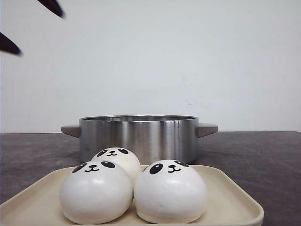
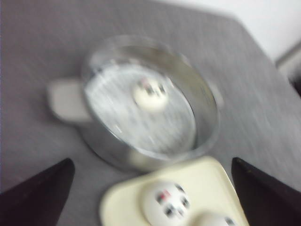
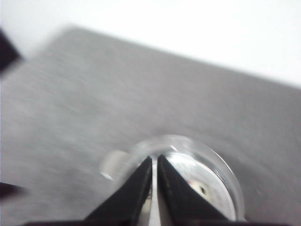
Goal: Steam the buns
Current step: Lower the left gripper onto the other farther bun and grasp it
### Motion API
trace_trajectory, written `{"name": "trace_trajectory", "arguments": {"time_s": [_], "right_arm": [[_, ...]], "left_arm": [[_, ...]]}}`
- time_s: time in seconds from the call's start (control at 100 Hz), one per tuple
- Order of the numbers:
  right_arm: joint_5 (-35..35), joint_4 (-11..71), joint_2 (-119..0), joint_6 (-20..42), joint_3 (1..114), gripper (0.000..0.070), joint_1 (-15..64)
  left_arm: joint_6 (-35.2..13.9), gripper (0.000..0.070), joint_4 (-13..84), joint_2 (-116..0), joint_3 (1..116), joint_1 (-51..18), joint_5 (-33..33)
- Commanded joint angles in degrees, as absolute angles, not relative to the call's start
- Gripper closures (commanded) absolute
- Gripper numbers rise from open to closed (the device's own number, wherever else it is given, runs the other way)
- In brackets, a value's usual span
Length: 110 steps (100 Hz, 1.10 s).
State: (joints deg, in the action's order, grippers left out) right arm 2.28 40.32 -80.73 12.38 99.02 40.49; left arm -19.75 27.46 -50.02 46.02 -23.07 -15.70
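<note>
The back bun is on the cream tray, nearest the steel pot. Next, my left gripper will close around the sides of the back bun [image 1: 119, 158] [image 2: 165, 203].
Three white panda-faced buns sit on a cream tray [image 1: 235, 202]: front left [image 1: 96, 190], front right [image 1: 170, 190] and one behind [image 1: 117, 157]. A fourth bun [image 2: 149, 94] lies inside the steel pot [image 1: 138, 136] behind the tray; it also shows in the right wrist view [image 3: 200, 188]. My left gripper [image 1: 36, 30] is open and empty, high at the upper left; it looks down on the pot's rim [image 2: 207, 94] and the tray [image 2: 122, 202]. My right gripper [image 3: 154, 158] is shut and empty above the pot's rim [image 3: 230, 179]. It does not show in the front view.
The pot has grey side handles [image 1: 70, 130] and stands on a dark grey table [image 1: 268, 155] before a white wall. The tray sits at the table's front edge, right against the pot. Both wrist views are blurred.
</note>
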Motion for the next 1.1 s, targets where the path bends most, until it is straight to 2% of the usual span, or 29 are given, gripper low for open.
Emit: {"name": "trace_trajectory", "arguments": {"time_s": [0.0,0.19,0.28,0.46,0.86,0.91,0.96,1.04,1.09], "right_arm": [[2.8,40.2,-77.6,12.0,99.9,0.0693,42.0],[5.0,39.0,-69.2,12.1,99.9,0.0693,44.2],[4.8,39.0,-66.8,14.1,99.9,0.0693,44.2],[4.5,39.2,-63.9,15.0,99.9,0.0693,44.3],[4.6,41.2,-63.2,15.0,99.9,0.0693,44.5],[4.6,41.4,-63.2,14.9,99.9,0.0693,44.5],[4.6,41.5,-63.2,14.9,99.9,0.0693,44.5],[4.6,41.9,-63.2,14.6,99.9,0.0693,44.5],[4.6,42.3,-63.2,14.5,99.9,0.0693,44.5]], "left_arm": [[-23.9,0.0034,27.2,-53.5,46.6,-26.6,-14.9],[-26.4,0.0034,24.5,-65.3,46.6,-34.5,-14.6],[-26.7,0.0034,22.8,-70.7,46.8,-36.7,-13.8],[-26.8,0.0034,20.9,-78.7,47.3,-37.9,-8.8],[-30.7,0.0043,16.9,-88.8,47.3,-39.1,-9.0],[-30.7,0.0089,16.9,-89.3,47.3,-39.5,-9.0],[-30.7,0.0172,16.9,-89.6,47.3,-40.0,-9.0],[-30.7,0.0342,16.8,-89.6,47.3,-40.6,-9.0],[-30.7,0.0474,16.6,-89.6,47.3,-40.9,-9.0]]}}
